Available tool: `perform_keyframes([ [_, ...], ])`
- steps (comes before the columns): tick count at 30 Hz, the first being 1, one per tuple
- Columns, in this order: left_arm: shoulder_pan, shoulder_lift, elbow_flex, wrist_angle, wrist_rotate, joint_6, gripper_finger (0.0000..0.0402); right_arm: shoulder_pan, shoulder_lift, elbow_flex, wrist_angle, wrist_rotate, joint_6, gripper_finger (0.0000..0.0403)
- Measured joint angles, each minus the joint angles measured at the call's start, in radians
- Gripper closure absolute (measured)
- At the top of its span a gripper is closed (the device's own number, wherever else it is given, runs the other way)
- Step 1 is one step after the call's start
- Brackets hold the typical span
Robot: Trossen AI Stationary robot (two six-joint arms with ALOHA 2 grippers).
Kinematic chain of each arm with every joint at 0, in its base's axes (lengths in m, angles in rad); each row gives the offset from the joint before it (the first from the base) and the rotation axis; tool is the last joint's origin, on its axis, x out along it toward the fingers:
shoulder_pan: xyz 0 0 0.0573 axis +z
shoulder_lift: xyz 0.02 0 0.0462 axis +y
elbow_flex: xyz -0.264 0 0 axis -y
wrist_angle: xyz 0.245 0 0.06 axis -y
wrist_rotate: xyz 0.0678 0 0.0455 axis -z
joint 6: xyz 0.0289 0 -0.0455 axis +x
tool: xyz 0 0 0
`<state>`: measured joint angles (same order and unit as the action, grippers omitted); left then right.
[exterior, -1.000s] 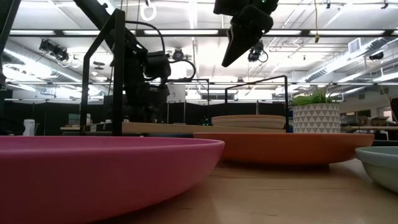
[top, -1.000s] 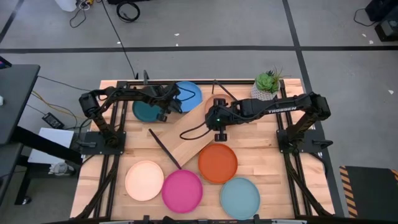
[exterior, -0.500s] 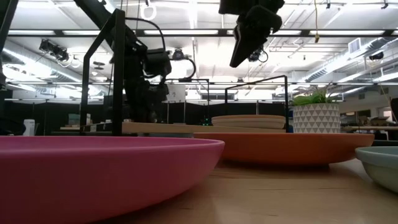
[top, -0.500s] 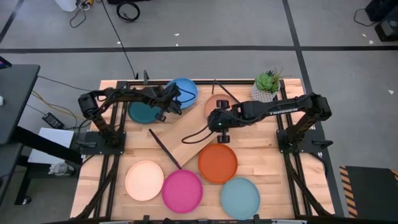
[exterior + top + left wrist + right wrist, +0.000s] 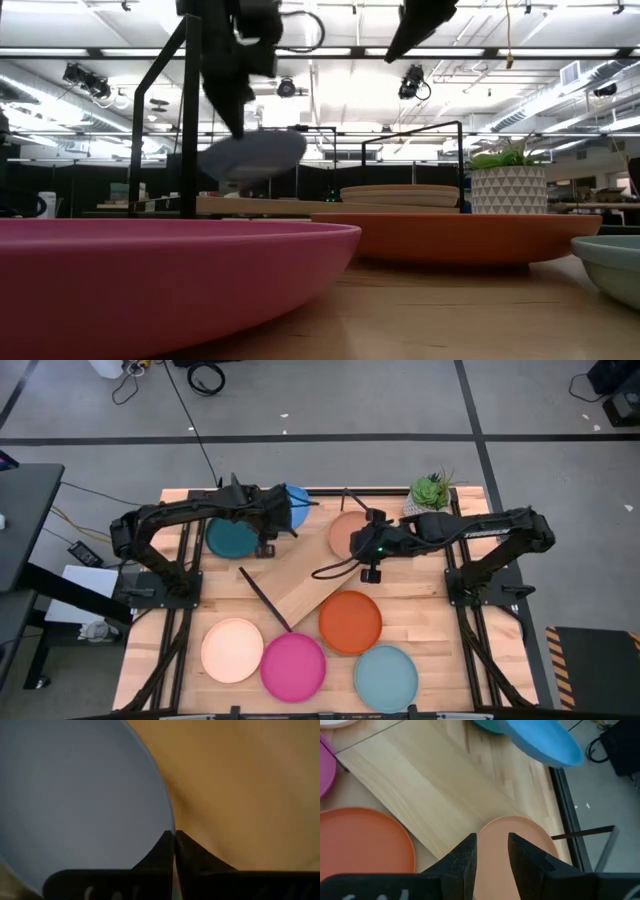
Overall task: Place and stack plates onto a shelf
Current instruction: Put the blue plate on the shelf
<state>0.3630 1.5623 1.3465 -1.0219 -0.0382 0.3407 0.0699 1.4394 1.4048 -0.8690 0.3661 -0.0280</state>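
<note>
Next, my left gripper sets down and lets go of the blue plate on the shelf's middle (image 5: 299, 576), between the tan plate and the magenta plate.
My left gripper (image 5: 174, 837) is shut on the blue plate (image 5: 294, 508), which is in the air over the table's far side, next to the dark teal plate (image 5: 230, 540). The shelf (image 5: 305, 575) lies slantwise in mid-table, and a tan plate (image 5: 347, 530) rests on its far end. My right gripper (image 5: 492, 847) is open and hovers high above that tan plate (image 5: 505, 835), touching nothing. Orange (image 5: 350, 622), cream (image 5: 232, 650), magenta (image 5: 293, 666) and light blue (image 5: 386, 678) plates lie flat near the table's near edge. No grey plate shows. My left gripper pinches the blue plate's rim (image 5: 170, 822) between its two fingers, one on each face. The fingers come down from above, slanting from the table's left. The plate (image 5: 250, 155) is lifted clear and hangs tilted below the fingers.
A small potted plant (image 5: 432, 495) stands at the far right corner, beside my right arm. The shelf's black frame ends (image 5: 262, 598) stick up. Bare tabletop shows to the right of the orange plate.
My left gripper has risen, lifting the blue plate clear and tipping it steeply. My right gripper has risen and moved toward the table's right.
</note>
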Motion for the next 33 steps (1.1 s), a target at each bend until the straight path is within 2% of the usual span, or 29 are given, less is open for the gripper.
perform_keyframes([
  [4, -0.096, 0.001, 0.030, -0.046, 0.054, -0.279, 0.0393, 0.002, -0.025, 0.000, -0.006, 0.007, -0.003, 0.0286],
  [11, -0.276, 0.071, 0.123, -0.054, 0.017, -0.548, 0.0393, 0.001, -0.060, 0.000, -0.010, 0.011, -0.043, 0.0286],
  [17, -0.363, 0.244, 0.282, -0.171, 0.000, -0.629, 0.0393, 0.001, -0.084, 0.000, -0.009, 0.011, -0.066, 0.0286],
  [24, -0.405, 0.422, 0.466, -0.296, 0.014, -0.678, 0.0392, 0.001, -0.090, 0.000, -0.010, 0.011, -0.097, 0.0286],
  [28, -0.424, 0.460, 0.509, -0.296, 0.050, -0.731, 0.0391, 0.001, -0.093, 0.000, -0.020, 0.010, -0.113, 0.0286],
  [33, -0.461, 0.498, 0.514, -0.285, 0.044, -0.776, 0.0391, 0.001, -0.095, 0.000, -0.031, 0.010, -0.133, 0.0286],
])
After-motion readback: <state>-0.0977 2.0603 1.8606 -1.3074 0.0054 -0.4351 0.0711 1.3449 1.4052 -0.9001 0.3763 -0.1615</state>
